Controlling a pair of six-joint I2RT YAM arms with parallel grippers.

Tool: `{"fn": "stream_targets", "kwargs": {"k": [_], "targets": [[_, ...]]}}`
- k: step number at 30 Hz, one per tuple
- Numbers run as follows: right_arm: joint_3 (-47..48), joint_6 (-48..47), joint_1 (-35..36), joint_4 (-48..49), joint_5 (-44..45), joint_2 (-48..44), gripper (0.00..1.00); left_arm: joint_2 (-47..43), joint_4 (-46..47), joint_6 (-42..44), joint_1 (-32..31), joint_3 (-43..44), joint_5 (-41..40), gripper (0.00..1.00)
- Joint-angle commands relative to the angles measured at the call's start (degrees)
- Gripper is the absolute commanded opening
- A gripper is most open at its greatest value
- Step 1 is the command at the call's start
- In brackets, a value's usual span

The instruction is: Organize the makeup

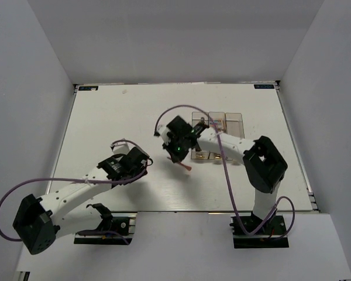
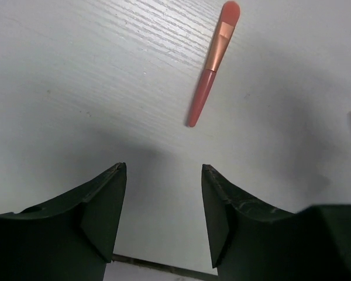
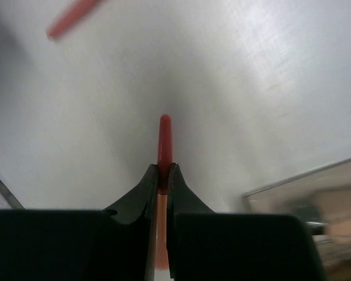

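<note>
I will release the thin salmon-pink stick, now held above the white table, with my right gripper in the empty clear box (image 1: 228, 137) farthest from my left gripper.
My right gripper (image 3: 165, 167) is shut on a thin salmon-pink stick (image 3: 164, 137), whose tip pokes out past the fingertips above the white table. A second salmon-pink stick (image 2: 212, 65) with a copper band lies flat on the table ahead of my left gripper (image 2: 164, 168), which is open, empty and well short of it. That stick is blurred in the right wrist view (image 3: 73, 14) at the top left. In the top view one pink stick (image 1: 184, 166) shows just below the right gripper (image 1: 176, 153). The left gripper (image 1: 141, 163) is to its left.
Three clear boxes (image 1: 217, 124) stand side by side behind the right arm, with small brownish items in two of them. A box corner (image 3: 316, 196) shows at the right of the right wrist view. White walls close in the table (image 1: 117, 117) on three sides.
</note>
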Motion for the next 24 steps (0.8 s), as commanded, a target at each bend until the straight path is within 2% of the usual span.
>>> {"fn": "stream_targets", "kwargs": {"k": [1, 4, 7, 11, 13, 17, 20, 24], "targets": [[12.19, -1.90, -8.22, -6.69, -8.88, -4.77, 0.00, 3.98, 5.76, 5.12, 0.57, 2.57, -2.24, 0.64], [21.93, -1.46, -13.07, -13.38, -13.02, -2.84, 0.00, 9.87, 8.93, 9.17, 1.88, 3.71, -1.02, 0.60], [26.18, -0.32, -18.35, -15.76, -13.13, -3.27, 0.00, 14.09, 10.34, 13.55, 3.11, 5.82, 0.13, 0.59], [22.86, 0.65, -25.90, -14.18, -9.01, -6.60, 0.00, 14.63, 15.17, 18.92, 4.43, 5.83, 2.94, 0.65], [19.79, 0.91, -27.68, -13.48, -4.70, -8.71, 0.00, 14.80, 16.32, 21.55, 6.01, 5.56, 5.13, 0.68], [15.74, 1.62, -36.09, -12.25, 3.55, -9.60, 0.00, 17.08, 18.52, 24.64, 7.25, 5.65, 8.21, 0.74], [13.63, 2.49, -40.50, -12.16, 4.01, -8.73, 0.00, 18.31, 20.27, 26.57, 8.04, 5.30, 9.97, 0.74], [10.64, 2.58, -42.97, -10.76, 4.98, -6.79, 0.00, 19.46, 22.21, 29.56, 9.27, 5.12, 12.08, 0.74]]}}
